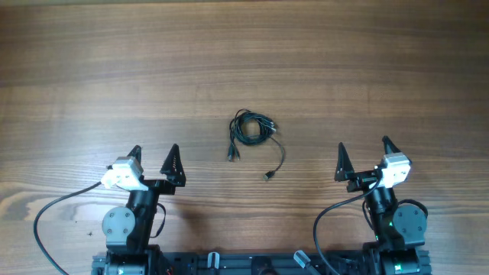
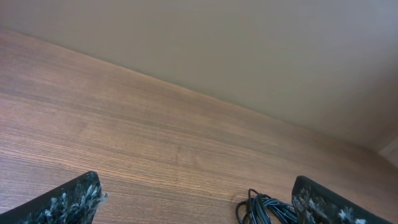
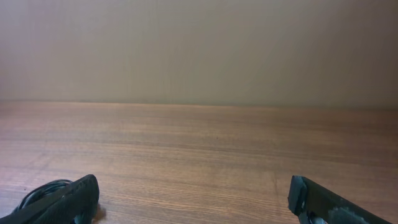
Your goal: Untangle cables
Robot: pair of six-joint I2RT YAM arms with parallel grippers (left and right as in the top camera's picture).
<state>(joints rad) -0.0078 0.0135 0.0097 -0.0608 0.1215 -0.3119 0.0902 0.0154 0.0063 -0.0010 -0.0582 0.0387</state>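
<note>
Next, I should close my left gripper on the side of the cables' coil (image 1: 233,134) (image 2: 243,210) that is nearest to it, just behind the short plug ends.
The cables (image 1: 253,130) lie as a small coiled black bundle at the middle of the wooden table, with two loose strands trailing toward the front, ending in tiny plugs. My left gripper (image 1: 155,153) is open and empty at the front left, well short of the bundle. My right gripper (image 1: 364,147) is open and empty at the front right, also apart from it. In the left wrist view the bundle (image 2: 264,208) shows at the bottom, beside the right finger, between the fingers (image 2: 199,202). In the right wrist view a bit of the coil (image 3: 40,190) peeks past the left finger (image 3: 193,199).
The wooden table (image 1: 244,61) spreads wide around the bundle. A plain beige wall (image 3: 199,50) stands behind the table's far edge. The thick black arm wires (image 1: 46,221) loop near the arm bases at the front.
</note>
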